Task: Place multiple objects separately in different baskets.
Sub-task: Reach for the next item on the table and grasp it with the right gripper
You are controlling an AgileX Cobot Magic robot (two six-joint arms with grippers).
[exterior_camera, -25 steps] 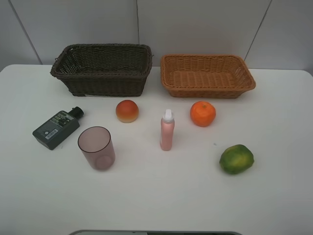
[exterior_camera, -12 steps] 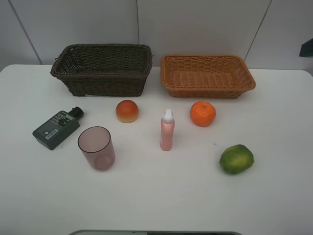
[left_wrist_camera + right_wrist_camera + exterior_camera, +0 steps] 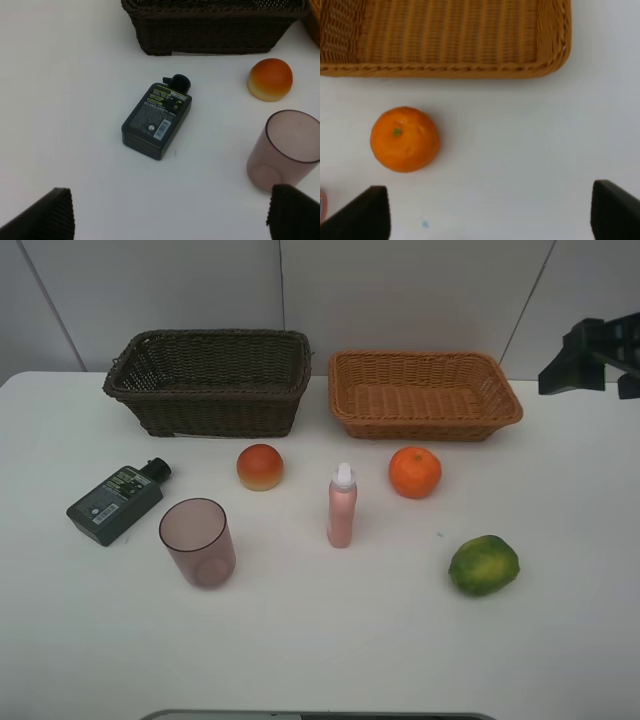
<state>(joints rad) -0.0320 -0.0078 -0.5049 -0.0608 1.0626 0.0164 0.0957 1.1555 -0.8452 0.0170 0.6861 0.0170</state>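
Observation:
Next, my right gripper needs to go to the tangerine in front of the orange-tan basket and close around the tangerine's middle (image 3: 415, 473) (image 3: 405, 140).
On the white table stand the dark brown basket (image 3: 210, 380) and the orange-tan basket (image 3: 425, 390), both with nothing in them. In front lie a dark-green bottle (image 3: 115, 502), a pink cup (image 3: 198, 542), a peach-like fruit (image 3: 260, 466), an upright pink bottle (image 3: 342, 506), a tangerine (image 3: 415, 471) and a green fruit (image 3: 484, 565). My right gripper (image 3: 592, 380) hovers open at the far right, above the table beside the orange-tan basket; its wrist view looks down on the tangerine (image 3: 405, 139). My left gripper (image 3: 167, 220) is open outside the exterior high view, short of the dark-green bottle (image 3: 157, 120), holding nothing.
A white wall rises right behind the baskets. In the left wrist view the cup (image 3: 285, 150) and the peach-like fruit (image 3: 270, 79) lie close to the dark-green bottle. A grey edge (image 3: 320, 715) shows at the table's front.
My right gripper has come into the exterior high view from the right edge and moved leftward. None of the objects has moved.

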